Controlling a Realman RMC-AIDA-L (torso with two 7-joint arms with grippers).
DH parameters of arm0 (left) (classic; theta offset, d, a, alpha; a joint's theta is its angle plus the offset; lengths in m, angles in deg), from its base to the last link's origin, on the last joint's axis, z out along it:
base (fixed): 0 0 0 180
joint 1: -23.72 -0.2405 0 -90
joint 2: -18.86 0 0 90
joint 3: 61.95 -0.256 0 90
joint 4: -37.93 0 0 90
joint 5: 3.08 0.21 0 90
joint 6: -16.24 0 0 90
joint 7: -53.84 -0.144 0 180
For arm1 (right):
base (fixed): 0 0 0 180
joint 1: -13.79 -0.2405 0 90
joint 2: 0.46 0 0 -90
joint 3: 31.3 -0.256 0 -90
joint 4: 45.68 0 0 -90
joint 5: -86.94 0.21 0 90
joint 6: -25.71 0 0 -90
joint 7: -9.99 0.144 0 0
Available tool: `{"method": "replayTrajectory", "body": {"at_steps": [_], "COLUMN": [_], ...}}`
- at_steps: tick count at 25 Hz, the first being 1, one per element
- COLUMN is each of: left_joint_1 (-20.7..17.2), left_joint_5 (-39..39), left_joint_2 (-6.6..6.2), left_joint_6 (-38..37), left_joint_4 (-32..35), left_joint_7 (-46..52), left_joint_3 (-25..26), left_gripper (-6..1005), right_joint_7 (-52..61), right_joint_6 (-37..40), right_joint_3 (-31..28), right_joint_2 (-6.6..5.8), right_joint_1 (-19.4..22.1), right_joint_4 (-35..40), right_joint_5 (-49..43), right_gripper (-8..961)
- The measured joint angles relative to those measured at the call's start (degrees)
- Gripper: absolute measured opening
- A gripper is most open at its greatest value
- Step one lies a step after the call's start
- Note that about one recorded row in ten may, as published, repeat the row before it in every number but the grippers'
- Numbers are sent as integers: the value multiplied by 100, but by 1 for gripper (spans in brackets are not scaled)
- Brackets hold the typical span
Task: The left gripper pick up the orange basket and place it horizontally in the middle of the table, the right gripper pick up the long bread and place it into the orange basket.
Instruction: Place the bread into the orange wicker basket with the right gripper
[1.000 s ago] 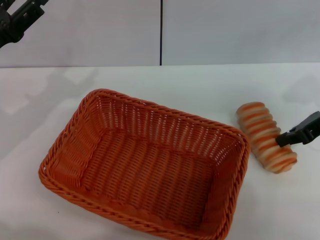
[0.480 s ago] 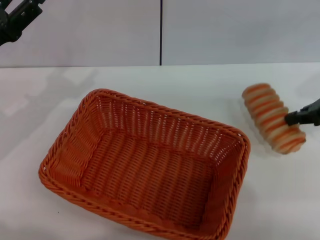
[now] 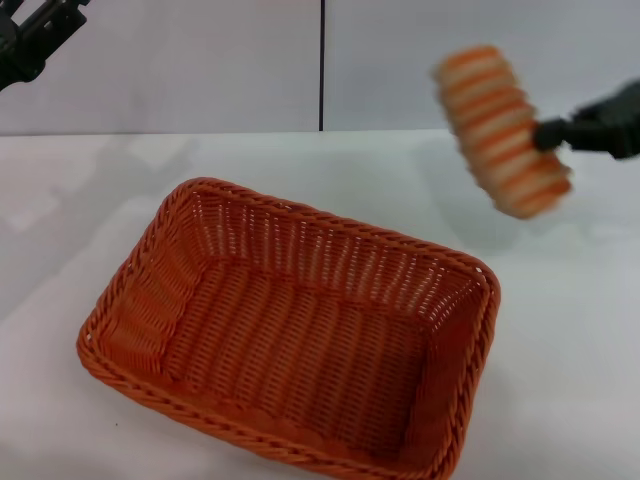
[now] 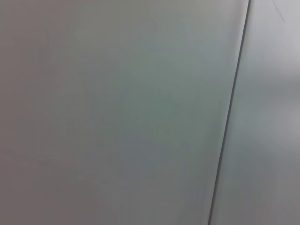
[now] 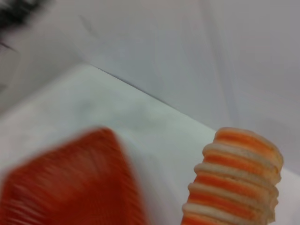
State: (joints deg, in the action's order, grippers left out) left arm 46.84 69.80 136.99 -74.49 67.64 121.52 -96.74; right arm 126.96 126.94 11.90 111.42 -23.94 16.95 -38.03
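Note:
The long bread, now held high beyond the basket, will be let go by my right gripper inside the orange basket, lengthwise [image 3: 333, 295] along the basket's far side.
The orange basket [image 3: 290, 325] lies open side up on the white table [image 3: 560, 380], near the middle and turned a little askew. My right gripper [image 3: 550, 133] is shut on the long bread [image 3: 502, 131], a tan loaf with orange stripes, held high in the air past the basket's far right corner. In the right wrist view the long bread [image 5: 236, 180] fills one corner, with the orange basket [image 5: 65, 187] to the left of it. My left gripper [image 3: 30, 40] is raised at the far left, away from the basket, in front of the wall.
A pale wall with a dark vertical seam [image 3: 322, 65] stands behind the table. The left wrist view shows only that wall and the seam [image 4: 229, 122]. Bare tabletop lies on the right side of the basket.
My right gripper has lifted the long bread off the table at the right and carried it up and slightly left. The basket and left arm have stayed put.

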Motion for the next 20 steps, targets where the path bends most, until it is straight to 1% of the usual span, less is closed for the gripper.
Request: {"method": "replayTrajectory", "body": {"at_steps": [1, 2, 3, 4, 5, 6, 7, 8, 9, 10, 11, 12, 16, 20], "left_joint_1": [13, 13, 15, 17, 18, 18, 18, 17, 15, 11, 4, 4, 10, 22], "left_joint_5": [-2, -2, -2, -2, -2, -2, -2, -2, -2, -2, -2, -2, -2, -2], "left_joint_2": [0, 0, 0, 0, -1, -1, -1, 0, 1, 5, 8, 8, 0, 3], "left_joint_6": [0, 0, 0, 0, 0, 0, 0, -4, -8, -10, -13, -13, -29, -34], "left_joint_4": [0, 0, 0, 0, 0, 0, 0, 0, 0, -1, -12, -12, -188, -237], "left_joint_7": [0, 0, 0, 0, 0, 0, 0, 0, 0, 0, 0, 0, -27, -83], "left_joint_3": [-12, -12, -18, -25, -34, -36, -36, -37, -37, -37, -37, -37, 3, 14], "left_gripper": [814, 814, 814, 814, 814, 814, 814, 814, 814, 814, 814, 814, 814, 814], "right_joint_7": [1, 1, 2, 2, 2, 3, 3, 3, 3, 3, -32, -32, -140, -199], "right_joint_6": [183, 183, 285, 285, 323, 357, 357, 332, 332, 311, 243, 243, -18, -144], "right_joint_3": [136, 136, 286, 286, 368, 606, 606, 960, 960, 1136, 1456, 1456, 2042, 2084], "right_joint_2": [63, 63, 188, 188, 253, 400, 400, 531, 531, 590, 660, 660, 666, 674], "right_joint_1": [-160, -160, -334, -334, -428, -637, -637, -814, -814, -888, -991, -991, -1119, -1057], "right_joint_4": [121, 121, 220, 220, 244, 240, 240, 144, 144, 76, -138, -138, -662, -730], "right_joint_5": [341, 341, 517, 517, 557, 615, 615, 632, 632, 634, 733, 733, 890, 936], "right_gripper": [4, 4, 3, 3, 2, 2, 1, 1, 1, 1, 1, 1, 2, 2]}}
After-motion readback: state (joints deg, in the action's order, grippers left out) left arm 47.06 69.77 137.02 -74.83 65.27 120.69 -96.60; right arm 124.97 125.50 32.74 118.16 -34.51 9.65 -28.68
